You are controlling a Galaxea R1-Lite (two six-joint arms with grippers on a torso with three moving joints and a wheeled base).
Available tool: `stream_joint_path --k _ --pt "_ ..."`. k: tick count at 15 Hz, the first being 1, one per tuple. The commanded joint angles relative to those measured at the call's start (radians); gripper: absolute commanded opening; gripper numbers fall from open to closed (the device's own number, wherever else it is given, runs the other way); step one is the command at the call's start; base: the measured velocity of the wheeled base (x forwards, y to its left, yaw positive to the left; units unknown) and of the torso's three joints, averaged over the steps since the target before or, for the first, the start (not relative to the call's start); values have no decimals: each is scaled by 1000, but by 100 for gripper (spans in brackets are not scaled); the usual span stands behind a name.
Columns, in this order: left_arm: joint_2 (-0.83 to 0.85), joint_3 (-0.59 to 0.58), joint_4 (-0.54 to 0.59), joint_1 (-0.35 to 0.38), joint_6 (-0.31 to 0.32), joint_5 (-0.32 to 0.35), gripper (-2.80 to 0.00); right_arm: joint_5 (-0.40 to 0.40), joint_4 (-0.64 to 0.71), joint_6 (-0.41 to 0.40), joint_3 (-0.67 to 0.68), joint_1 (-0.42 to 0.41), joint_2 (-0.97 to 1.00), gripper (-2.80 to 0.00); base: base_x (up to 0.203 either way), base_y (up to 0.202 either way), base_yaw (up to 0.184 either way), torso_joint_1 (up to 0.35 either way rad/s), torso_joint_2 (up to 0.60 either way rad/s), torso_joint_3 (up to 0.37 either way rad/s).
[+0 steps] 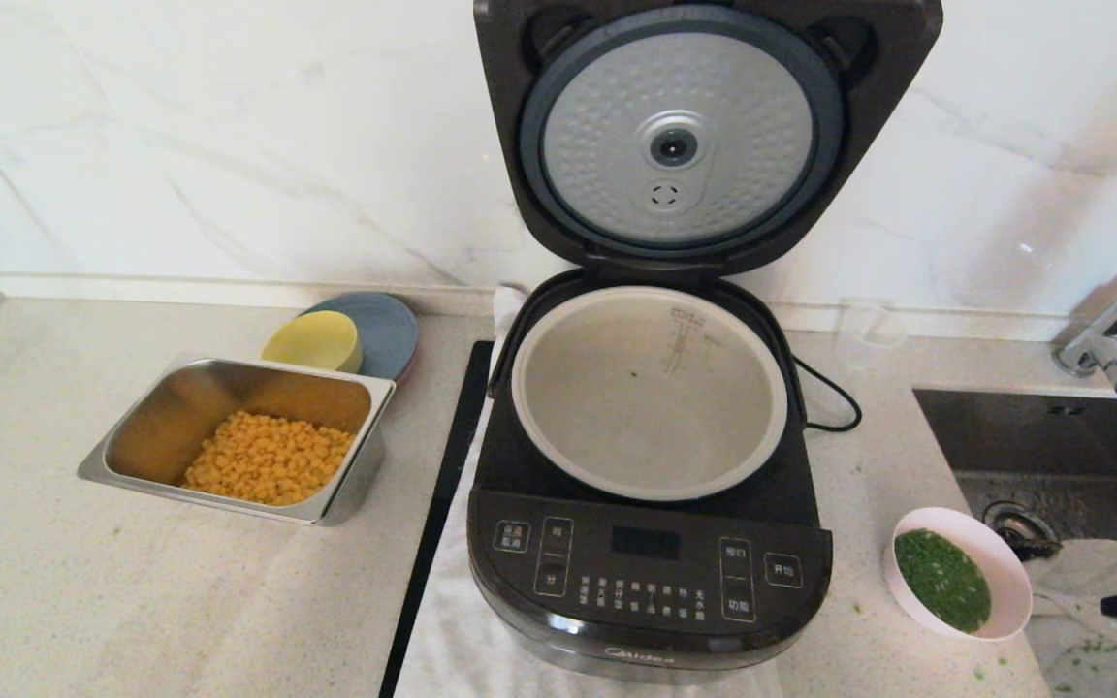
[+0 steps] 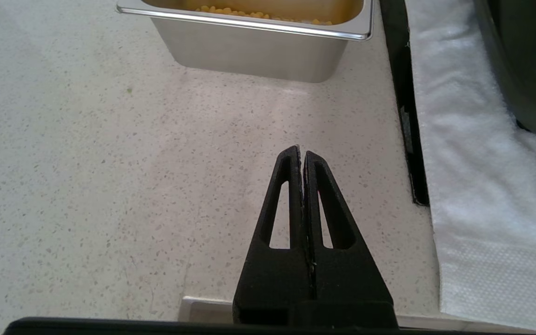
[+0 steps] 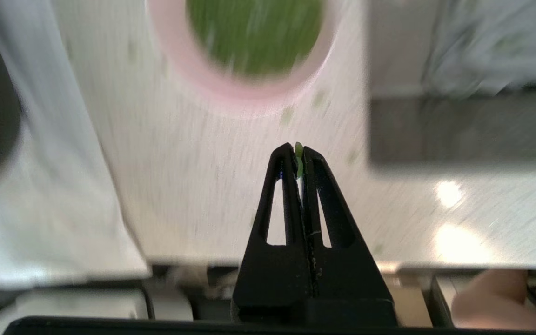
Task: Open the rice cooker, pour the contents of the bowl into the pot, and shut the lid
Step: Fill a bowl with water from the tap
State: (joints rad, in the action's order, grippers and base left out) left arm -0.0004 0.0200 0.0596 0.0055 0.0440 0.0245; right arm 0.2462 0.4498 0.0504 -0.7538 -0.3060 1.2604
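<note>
My right gripper should next move to the pink bowl's rim (image 1: 1028,603) (image 3: 331,43) on the side facing the sink. It should then close there.
The black rice cooker (image 1: 651,572) stands open with its lid (image 1: 680,145) raised, the dimpled silver plate facing me. The grey-beige pot (image 1: 651,397) holds only a green speck. To the cooker's right sits the pale pink bowl (image 1: 1009,567), upright and holding small green bits (image 1: 941,579). In the right wrist view my right gripper (image 3: 299,148) is shut, with one green scrap stuck at its tips. It hangs short of the bowl (image 3: 231,86) and its contents (image 3: 254,32), apart from both. My left gripper (image 2: 301,151) is shut and empty over bare counter.
A steel tray (image 1: 365,388) of corn kernels sits left of the cooker, with a yellow bowl (image 1: 314,341) on a blue plate behind it. A sink (image 1: 1053,446) and faucet (image 1: 1116,339) lie to the right. A white cloth (image 2: 472,163) lies under the cooker.
</note>
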Motion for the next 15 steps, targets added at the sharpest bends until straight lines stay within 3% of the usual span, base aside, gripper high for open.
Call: stream_joint_path --k 1,7,9,10,15 --pt "0 0 0 1 0 0 -280 -3 3 3 79 67 -37 -280 0 0 0 0 0 0" --pt "1 0 0 1 0 0 -280 -8 -41 2 120 81 16 -280 0 0 0 0 0 0" --pt "1 0 0 1 0 0 -280 -59 -122 -2 159 79 48 -280 0 0 0 0 0 0" --pt "0 0 0 1 0 0 -280 -84 -178 -8 192 79 63 0 0 0 0 0 0 0" --pt "2 0 0 1 0 0 -280 -100 -318 -10 254 76 148 0 0 0 0 0 0 0"
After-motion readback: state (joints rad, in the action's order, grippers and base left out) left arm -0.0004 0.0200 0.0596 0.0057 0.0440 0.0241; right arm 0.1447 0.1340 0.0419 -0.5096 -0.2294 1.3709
